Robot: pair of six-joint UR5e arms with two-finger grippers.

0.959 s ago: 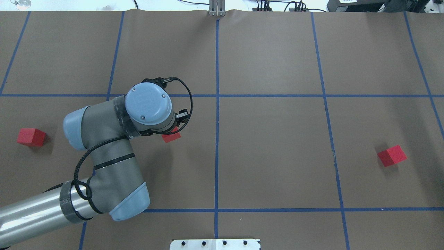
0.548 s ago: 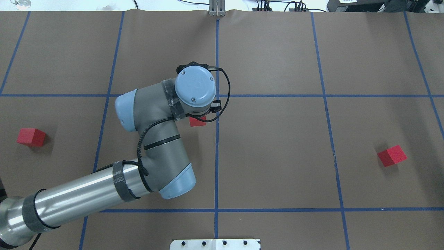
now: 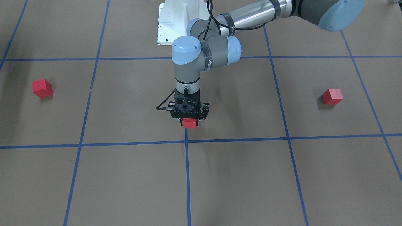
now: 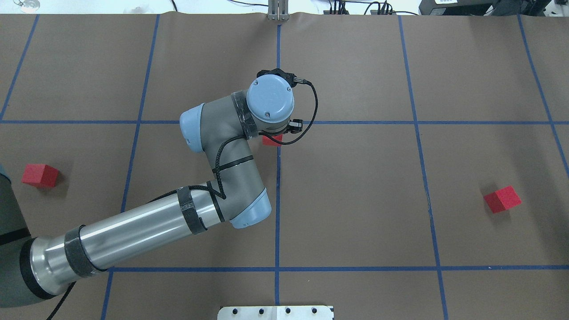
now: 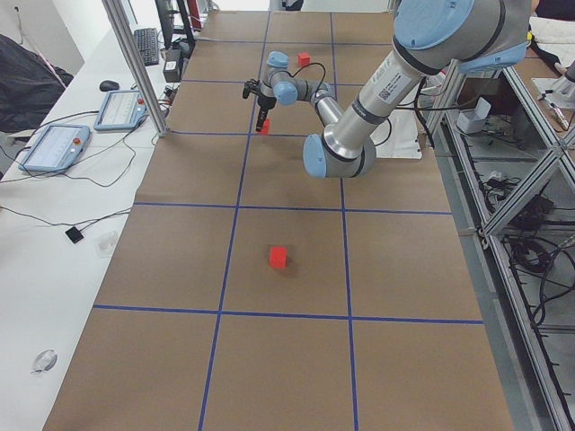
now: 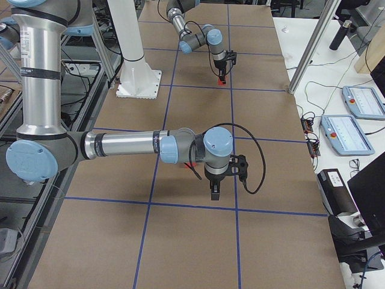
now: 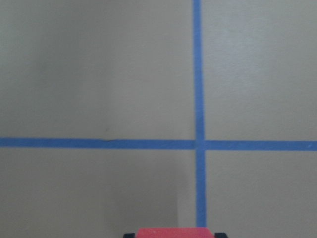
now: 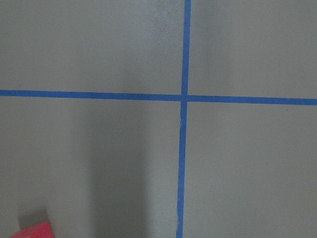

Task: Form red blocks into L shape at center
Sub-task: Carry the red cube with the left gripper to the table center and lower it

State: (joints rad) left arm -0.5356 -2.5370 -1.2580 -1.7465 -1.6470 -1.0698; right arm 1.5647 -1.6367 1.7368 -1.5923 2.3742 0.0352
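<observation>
My left gripper has the red block. Next, I put it down on the blue tape just robot-side of the centre tape crossing [image 3: 186, 129] [image 7: 200, 210].
My left gripper [image 3: 190, 121] is shut on one red block [image 3: 189, 123], close above the brown table. It is just on the robot's side of the centre tape crossing [image 4: 278, 122]. The held block also shows in the overhead view [image 4: 272, 140] and the left wrist view [image 7: 174, 232]. A second red block [image 4: 40, 174] lies far to the left. A third red block [image 4: 502, 198] lies far to the right and shows in the corner of the right wrist view [image 8: 32, 230]. My right gripper [image 6: 215, 194] shows only in the exterior right view, near that third block. I cannot tell if it is open.
Blue tape lines [image 4: 418, 178] divide the brown table into large squares. The white robot base plate [image 4: 275, 312] is at the near edge. A metal post [image 4: 278, 11] stands at the far edge. Tablets and cables lie on the side bench [image 6: 361, 102].
My left arm has carried the held red block to the right and away from the robot, up to the centre crossing. The other two blocks have not moved.
</observation>
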